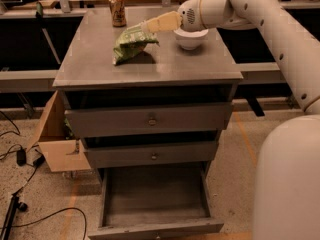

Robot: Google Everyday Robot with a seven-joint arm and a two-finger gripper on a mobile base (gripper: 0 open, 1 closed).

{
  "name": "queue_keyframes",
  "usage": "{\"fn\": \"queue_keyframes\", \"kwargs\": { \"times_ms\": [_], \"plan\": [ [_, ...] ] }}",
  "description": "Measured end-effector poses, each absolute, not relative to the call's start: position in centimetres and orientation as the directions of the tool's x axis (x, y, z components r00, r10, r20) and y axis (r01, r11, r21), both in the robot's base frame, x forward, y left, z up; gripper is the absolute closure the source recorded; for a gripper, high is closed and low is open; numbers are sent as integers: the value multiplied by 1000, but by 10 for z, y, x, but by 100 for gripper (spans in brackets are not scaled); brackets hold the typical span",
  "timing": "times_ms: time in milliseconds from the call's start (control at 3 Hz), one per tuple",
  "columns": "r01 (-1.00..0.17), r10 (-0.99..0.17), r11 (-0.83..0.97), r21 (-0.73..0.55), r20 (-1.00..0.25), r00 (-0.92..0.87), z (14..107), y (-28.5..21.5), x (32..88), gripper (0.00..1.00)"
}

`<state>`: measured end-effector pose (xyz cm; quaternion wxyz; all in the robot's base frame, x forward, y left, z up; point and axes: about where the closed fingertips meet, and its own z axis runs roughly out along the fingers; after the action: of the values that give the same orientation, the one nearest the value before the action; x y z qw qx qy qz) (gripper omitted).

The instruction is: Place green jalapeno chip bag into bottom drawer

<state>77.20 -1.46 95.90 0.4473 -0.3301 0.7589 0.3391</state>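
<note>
The green jalapeno chip bag has one end (146,35) nearest the white bowl. My gripper will close on that end, so the bag hangs down from my fingers.
The green jalapeno chip bag (131,43) lies crinkled on the grey cabinet top (90,59), left of centre. My gripper (149,26) reaches in from the right and sits at the bag's upper right end, at or touching it. The arm passes over the white bowl (191,39). The bottom drawer (155,196) is pulled out at the foot of the cabinet, and its flat grey tray is empty.
A drink can (118,9) stands at the back of the top, behind the bag. The two upper drawers (150,119) are partly open. A cardboard box (57,141) and cables (20,159) lie on the floor to the left. My white body (287,184) fills the lower right.
</note>
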Motion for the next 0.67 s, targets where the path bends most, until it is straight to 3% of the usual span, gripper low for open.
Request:
{"fn": "queue_keyframes", "kwargs": {
  "times_ms": [667],
  "plan": [
    [-772, -111, 565, 291, -900, -421, 930, 43, 795, 0]
  ]
}}
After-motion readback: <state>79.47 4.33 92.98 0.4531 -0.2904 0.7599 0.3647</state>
